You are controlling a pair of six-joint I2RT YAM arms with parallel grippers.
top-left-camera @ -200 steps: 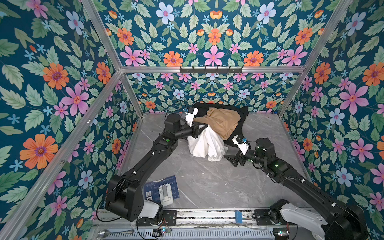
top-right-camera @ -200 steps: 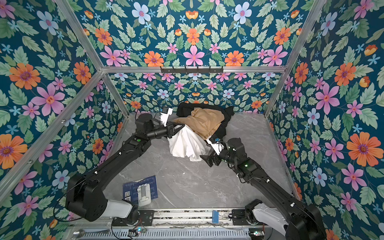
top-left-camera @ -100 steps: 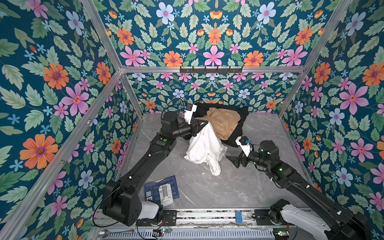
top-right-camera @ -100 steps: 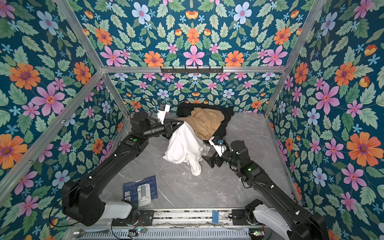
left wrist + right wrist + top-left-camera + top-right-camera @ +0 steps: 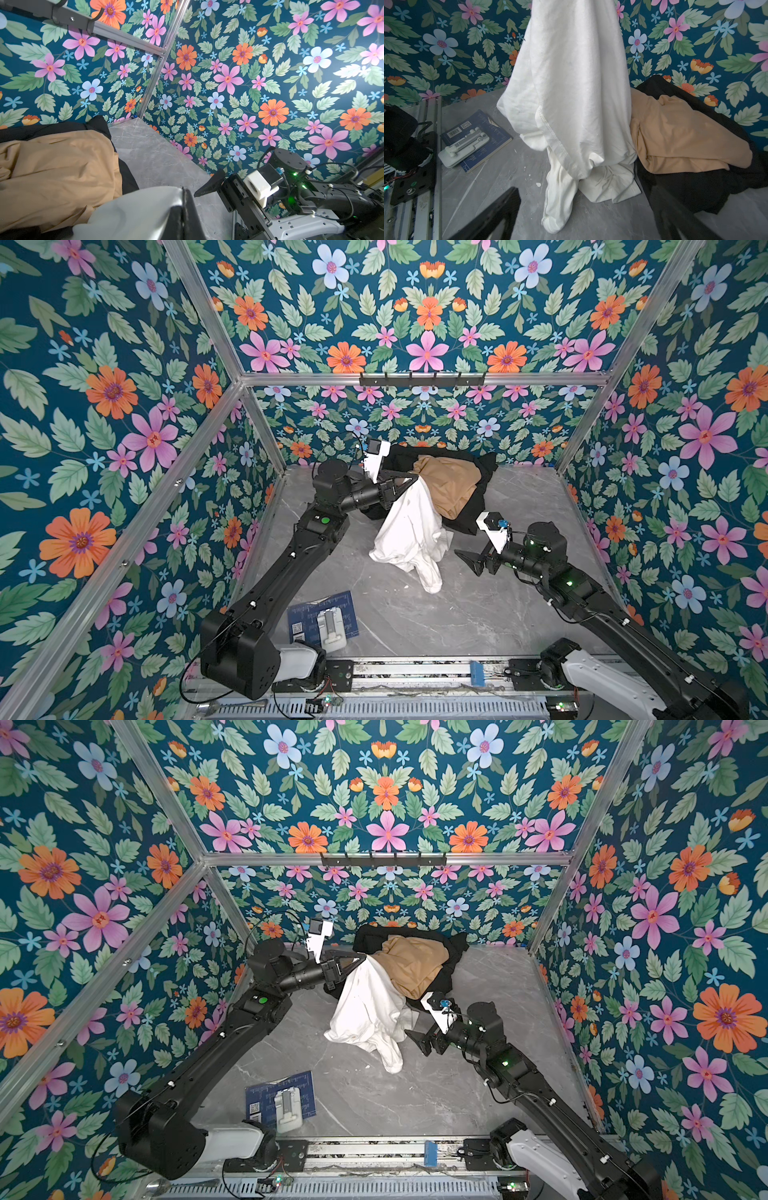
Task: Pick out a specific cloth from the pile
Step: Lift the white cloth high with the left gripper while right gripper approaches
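Note:
My right gripper needs to next take hold of the white cloth's lower part [image 5: 439, 538] [image 5: 590, 150], on the side facing it, while my left gripper holds the cloth's top edge.
The pile [image 5: 465, 489] of tan and black fabrics lies against the back wall in both top views. The white cloth [image 5: 411, 531] hangs from my left gripper [image 5: 409, 482], which is shut on its top edge above the pile's left side. Its lower end [image 5: 390, 1060] trails on the grey floor. The left wrist view shows the shut jaws pinching the white cloth [image 5: 135, 207] beside the tan cloth [image 5: 62, 166]. My right gripper [image 5: 473, 562] stands open just right of the hanging cloth, holding nothing. In the right wrist view the cloth [image 5: 571, 83] drapes in front of the open right gripper [image 5: 584, 193].
A blue book [image 5: 322, 616] with a white device on it lies near the front left, beside the left arm's base. Floral walls close in on three sides. A rail [image 5: 415, 670] runs along the front edge. Black garment [image 5: 695, 187] spreads under the tan cloth [image 5: 685, 133].
My left gripper has risen with the white cloth, pulling it up and out of the pile so it hangs longer. The right gripper has stayed open and barely shifted.

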